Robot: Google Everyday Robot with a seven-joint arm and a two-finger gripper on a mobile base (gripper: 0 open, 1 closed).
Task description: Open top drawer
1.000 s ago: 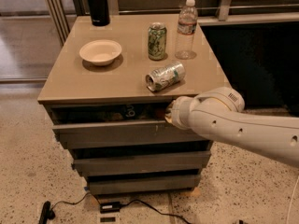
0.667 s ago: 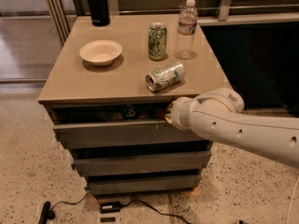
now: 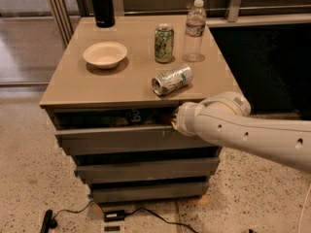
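Observation:
The top drawer [image 3: 146,146] juts out above the narrower drawer fronts. Next, my gripper should pull it farther out from the cabinet, and only then let go of it there. The drawer now stands out just a little.
The top drawer [image 3: 116,141] is the widest grey slab front of the cabinet, just under the tan tabletop [image 3: 77,89]. It stands out a little from the cabinet, and a dark gap above its front shows things lying inside. My white arm reaches in from the lower right. The gripper [image 3: 173,121] sits at the drawer's upper edge, right of centre, tucked into that gap and mostly hidden behind the round wrist.
On the tabletop are a cream bowl [image 3: 105,54], an upright green can [image 3: 164,43], a can lying on its side [image 3: 172,79] near the front edge, a water bottle [image 3: 195,30] and a black flask [image 3: 101,4]. Two narrower drawer fronts [image 3: 146,169] sit below. A cable and plug [image 3: 114,215] lie on the floor.

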